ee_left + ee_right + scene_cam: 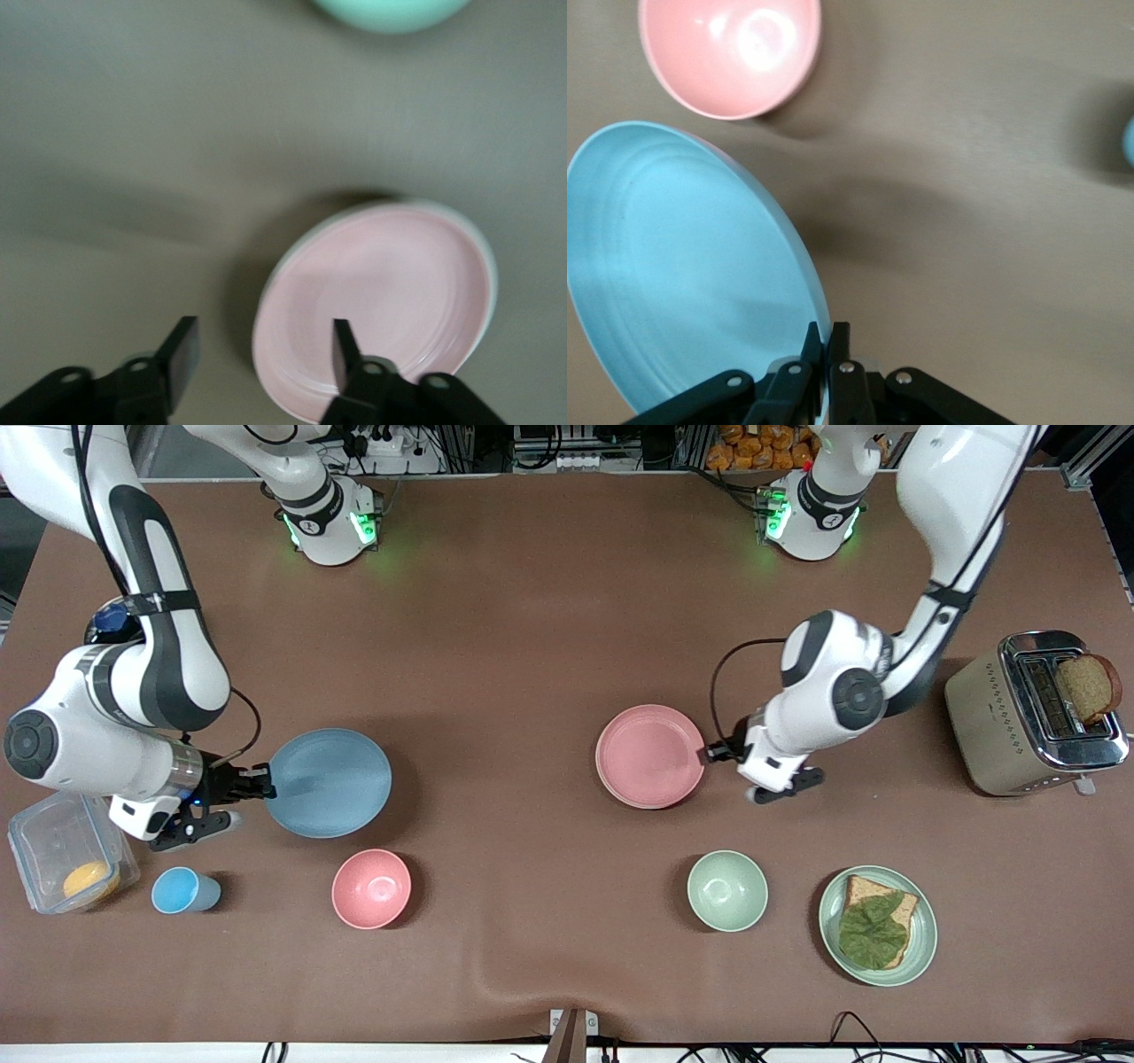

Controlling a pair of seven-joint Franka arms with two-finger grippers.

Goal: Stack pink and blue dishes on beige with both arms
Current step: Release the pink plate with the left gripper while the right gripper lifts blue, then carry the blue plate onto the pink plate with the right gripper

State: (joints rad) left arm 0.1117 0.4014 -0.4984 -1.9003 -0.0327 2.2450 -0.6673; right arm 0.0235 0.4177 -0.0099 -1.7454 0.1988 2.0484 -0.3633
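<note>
The light blue plate will go down on top of the pale pink plate (640, 759) from my right gripper.
My right gripper (264, 781) (826, 328) is shut on the rim of the light blue plate (328, 782) (682, 274). It holds the plate a little above the table, toward the right arm's end; the plate's shadow lies apart from it. The pale pink plate (651, 755) (381, 301) lies toward the left arm's end. My left gripper (714, 755) (263, 326) is open at that plate's rim, with one finger over the plate and the other over bare table. A pale edge shows round the pink plate in the left wrist view. No beige plate shows as such.
Nearer the front camera stand a blue cup (182, 891), a pink bowl (371, 888) (731, 53), a green bowl (727, 890) and a green plate (926, 948) with bread and a leaf. A toaster (1019, 713) and a clear container (53, 841) sit at the table's two ends.
</note>
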